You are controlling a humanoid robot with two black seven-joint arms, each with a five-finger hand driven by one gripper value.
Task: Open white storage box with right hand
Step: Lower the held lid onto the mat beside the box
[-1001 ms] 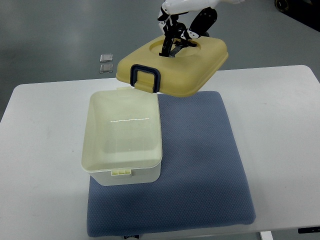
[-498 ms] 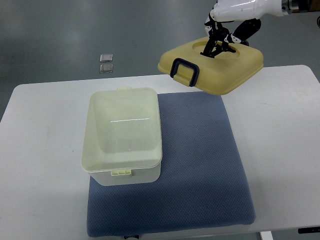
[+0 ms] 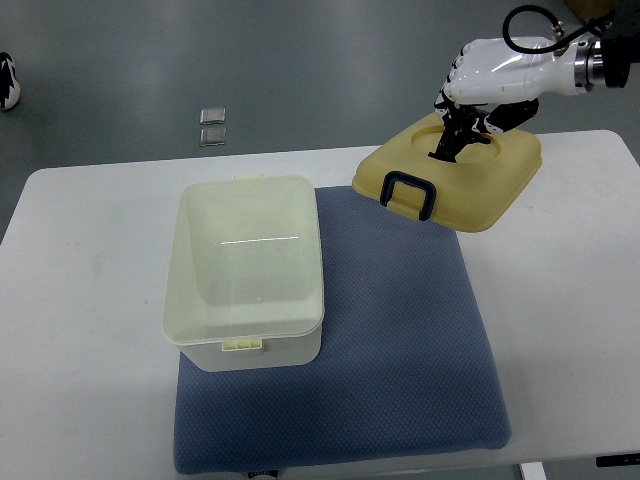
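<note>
I need to release the yellow lid with my right gripper on the far part of the blue mat (image 3: pixel 420 259), beside the white storage box.
The white storage box (image 3: pixel 250 275) stands open on the left part of the blue mat (image 3: pixel 400 340), its inside empty. Its yellow lid (image 3: pixel 455 180) with a dark blue clip hangs tilted in the air over the mat's far right corner. My right hand (image 3: pixel 470 115) reaches in from the upper right, its fingers curled into the round recess on top of the lid and holding it up. Of the left arm, only the tip of the hand shows, at the left edge.
The mat lies on a white table (image 3: pixel 90 290). Two small clear squares (image 3: pixel 212 125) lie on the grey floor beyond the table's far edge. Part of my left hand (image 3: pixel 8 80) shows at the left edge.
My right hand has carried the lid to the right and lower, from above the box's far edge to over the mat's far right corner. The box has not moved.
</note>
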